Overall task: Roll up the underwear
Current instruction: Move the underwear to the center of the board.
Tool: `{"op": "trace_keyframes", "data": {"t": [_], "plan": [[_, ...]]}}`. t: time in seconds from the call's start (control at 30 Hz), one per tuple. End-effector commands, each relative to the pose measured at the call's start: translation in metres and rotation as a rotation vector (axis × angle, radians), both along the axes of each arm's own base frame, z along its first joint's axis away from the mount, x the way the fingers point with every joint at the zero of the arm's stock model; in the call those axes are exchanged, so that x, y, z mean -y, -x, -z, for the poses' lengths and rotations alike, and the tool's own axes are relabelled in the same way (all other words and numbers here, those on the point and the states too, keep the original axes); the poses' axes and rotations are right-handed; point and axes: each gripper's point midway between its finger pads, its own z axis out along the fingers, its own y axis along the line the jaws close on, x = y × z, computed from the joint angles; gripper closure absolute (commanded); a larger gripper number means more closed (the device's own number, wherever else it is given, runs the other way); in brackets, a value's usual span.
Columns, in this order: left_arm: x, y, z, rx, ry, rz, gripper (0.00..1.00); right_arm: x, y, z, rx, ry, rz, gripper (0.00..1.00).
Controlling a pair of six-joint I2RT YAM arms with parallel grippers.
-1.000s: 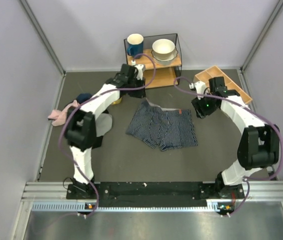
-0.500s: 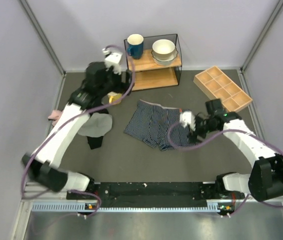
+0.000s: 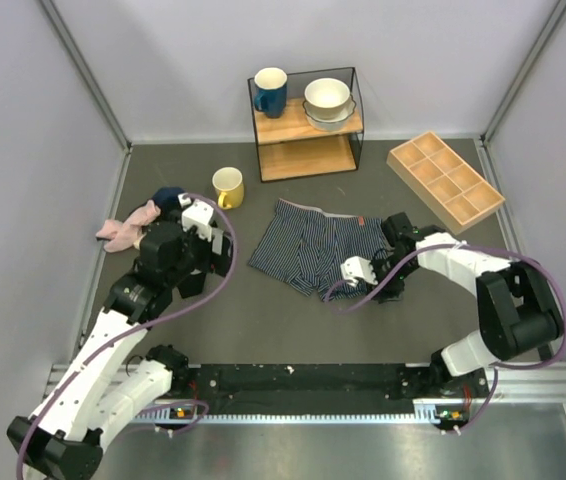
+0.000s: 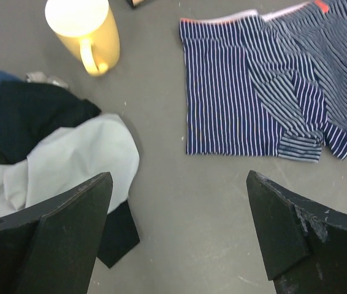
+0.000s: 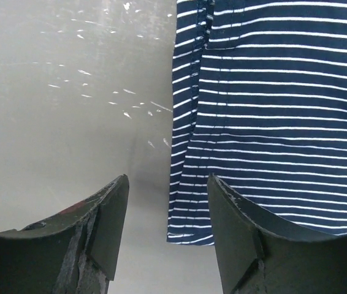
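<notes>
I need to close my left gripper on the middle of the underwear's side edge [image 3: 265,232] [image 4: 188,89] nearest the grey cloth, between the waistband and the leg hem.
The underwear [image 3: 315,250] is navy with thin white stripes and lies spread flat at mid-table, waistband toward the far side; it also shows in the left wrist view [image 4: 247,104]. My right gripper [image 3: 391,285] is low at its near right leg. In the right wrist view the gripper [image 5: 168,180] is open, and the hem corner of the underwear [image 5: 271,110] lies between the fingers, ungripped. My left gripper [image 3: 213,252] hovers left of the garment. It [image 4: 178,177] is wide open over bare table with nothing in it.
A grey cloth [image 4: 69,162] on a black cloth [image 4: 32,116] lies under the left arm. Nearby are a yellow mug [image 3: 227,186] and a pink cloth [image 3: 123,228]. A shelf [image 3: 308,125] with a blue mug and bowls stands at the back, a wooden tray [image 3: 445,180] at back right.
The left arm swung back from the shelf area to the near left and its gripper opened. The right arm came in and down to the underwear's right leg hem.
</notes>
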Motion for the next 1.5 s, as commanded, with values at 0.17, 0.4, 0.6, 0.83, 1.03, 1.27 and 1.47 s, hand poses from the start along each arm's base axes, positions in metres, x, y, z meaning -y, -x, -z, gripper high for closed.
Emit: {"op": "trace_keyframes", "data": {"t": [0.17,0.4,0.6,0.83,1.03,1.27,1.47], "plan": [[-0.006,0.009,0.001,0.062,0.041,-0.022,0.04,0.006,-0.024,0.008,0.072,0.100,0.021,0.51],[0.002,0.015,-0.003,0.085,0.099,0.018,0.04,0.024,-0.009,0.030,0.017,0.218,0.020,0.77],[0.012,0.019,-0.001,0.074,0.120,0.073,0.04,0.029,0.036,0.028,-0.097,0.314,-0.080,0.99],[0.019,0.022,0.001,0.055,0.138,0.111,0.04,0.011,0.105,0.017,-0.232,0.360,-0.226,1.00],[0.026,0.024,0.007,0.020,0.148,0.144,0.05,-0.019,0.130,-0.005,-0.320,0.278,-0.215,0.96],[0.037,0.026,0.017,-0.036,0.160,0.193,0.06,-0.066,0.072,-0.076,-0.265,-0.054,-0.004,0.63],[0.057,0.026,0.037,-0.162,0.187,0.270,0.07,-0.093,0.021,-0.133,-0.341,-0.369,0.190,0.49]]}}
